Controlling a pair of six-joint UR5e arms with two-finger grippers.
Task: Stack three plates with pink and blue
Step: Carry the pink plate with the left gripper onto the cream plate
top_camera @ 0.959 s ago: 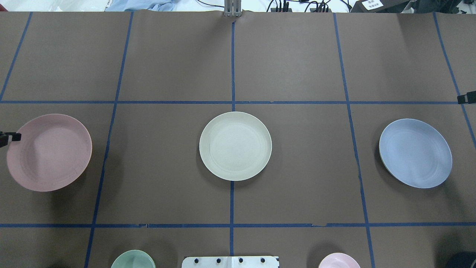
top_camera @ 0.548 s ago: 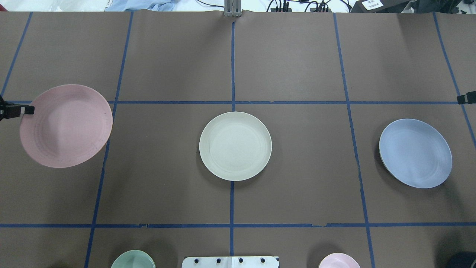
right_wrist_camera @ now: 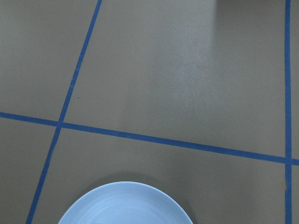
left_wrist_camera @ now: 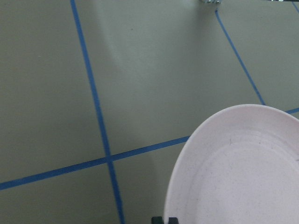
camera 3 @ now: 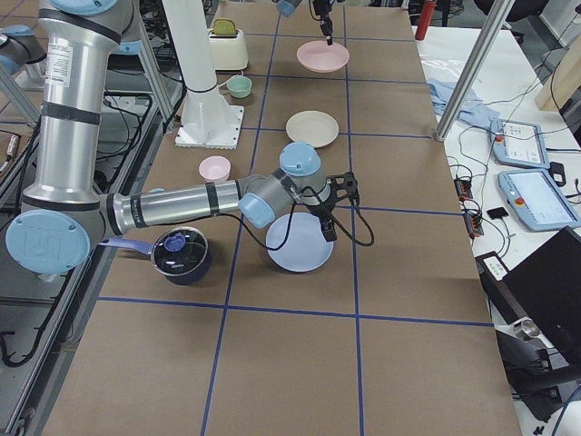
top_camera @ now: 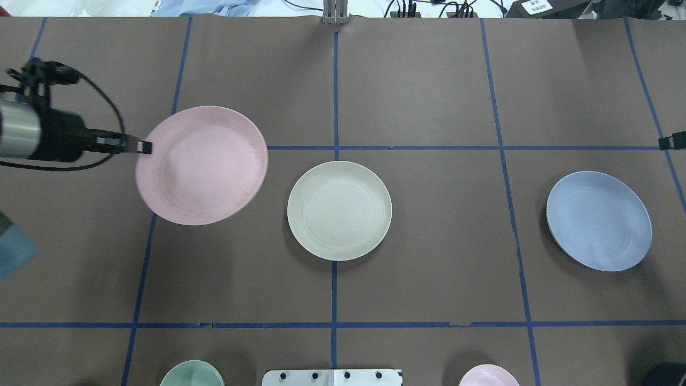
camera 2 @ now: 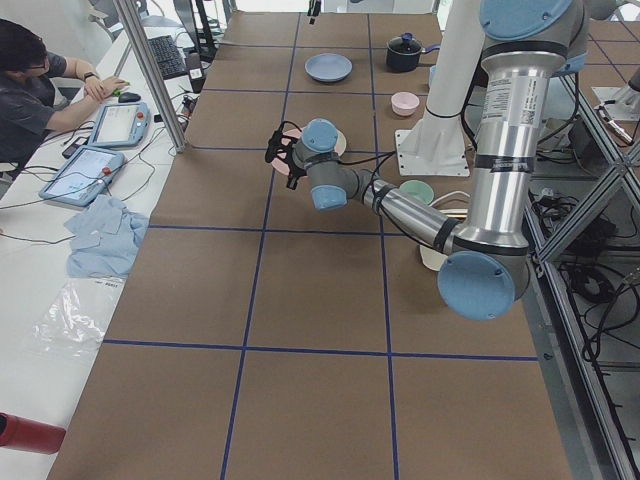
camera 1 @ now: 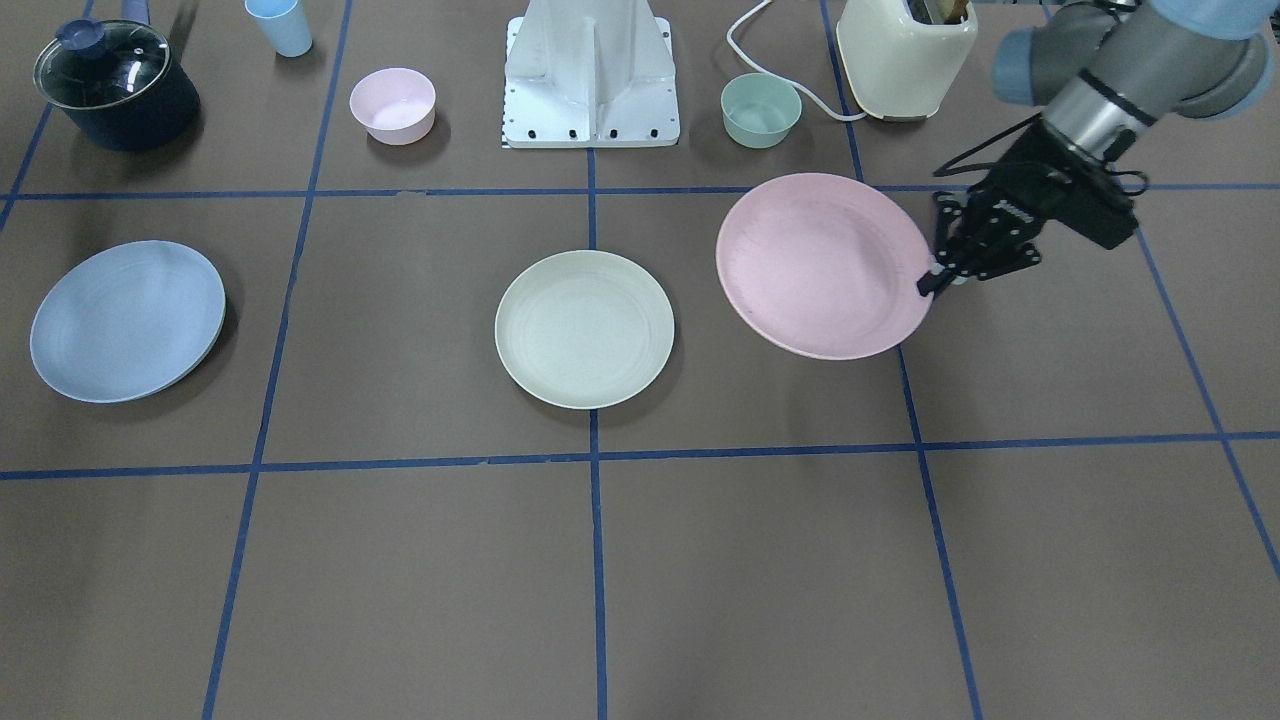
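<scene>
The robot's right gripper should next close on the outer rim of the blue plate (camera 1: 35,317), on the side farthest from the cream plate.
My left gripper (top_camera: 140,146) is shut on the left rim of the pink plate (top_camera: 203,166) and holds it lifted and tilted, just left of the cream plate (top_camera: 339,210) at the table's middle. The front-facing view shows the same grip (camera 1: 930,280) on the pink plate (camera 1: 820,265). The left wrist view shows the pink plate (left_wrist_camera: 233,168) close up. The blue plate (top_camera: 598,220) lies on the right. My right gripper (camera 3: 327,227) hovers by the blue plate's far-side rim; I cannot tell whether it is open or shut.
Near the robot base (camera 1: 592,75) stand a pink bowl (camera 1: 392,103), a green bowl (camera 1: 760,108), a dark lidded pot (camera 1: 115,85), a blue cup (camera 1: 280,25) and a cream toaster (camera 1: 905,55). Blue tape lines grid the brown table.
My left gripper has carried the pink plate from the table's left edge away from the robot and to the right, toward the cream plate. The blue and cream plates have not moved.
</scene>
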